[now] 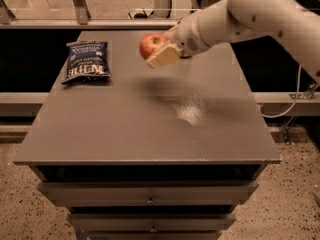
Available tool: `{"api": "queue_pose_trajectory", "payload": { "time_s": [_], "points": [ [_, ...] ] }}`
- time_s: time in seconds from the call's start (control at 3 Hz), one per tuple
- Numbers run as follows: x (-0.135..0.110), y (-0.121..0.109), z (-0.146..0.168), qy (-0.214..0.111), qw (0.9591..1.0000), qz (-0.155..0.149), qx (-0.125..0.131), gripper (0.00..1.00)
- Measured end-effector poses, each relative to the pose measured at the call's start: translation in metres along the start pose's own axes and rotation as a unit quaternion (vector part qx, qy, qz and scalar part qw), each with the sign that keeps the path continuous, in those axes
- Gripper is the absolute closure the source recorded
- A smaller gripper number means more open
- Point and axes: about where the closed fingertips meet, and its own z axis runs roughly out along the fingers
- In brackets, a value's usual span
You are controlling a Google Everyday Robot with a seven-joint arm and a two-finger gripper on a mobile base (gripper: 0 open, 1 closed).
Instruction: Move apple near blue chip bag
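The red apple will be released from my gripper on the grey table [122, 65], close beside the inner edge of the blue chip bag.
The red apple [151, 45] is held in my gripper [159, 51], whose cream fingers are shut on it. It hangs in the air above the far middle of the grey table [150, 129]. The blue chip bag [87, 62], dark navy with white lettering, lies flat at the table's far left. The apple is to the right of the bag, with a gap between them. My white arm [240, 14] reaches in from the upper right.
The arm hides the far right of the table, so the drink can is out of view. A glossy glare patch [191, 113] lies on the table right of centre. Drawers [150, 200] run below the front edge. A rail runs behind the table.
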Motion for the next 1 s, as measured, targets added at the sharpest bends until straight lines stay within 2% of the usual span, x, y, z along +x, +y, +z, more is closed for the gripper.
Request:
{"api": "queue_pose_trajectory", "payload": {
  "time_s": [0.67,1.0],
  "points": [
    [-0.008,0.005,0.092,0.015,0.9987,0.017,-0.046,1.00],
    [-0.003,0.006,0.109,0.022,0.9979,0.024,-0.057,1.00]
  ]
}}
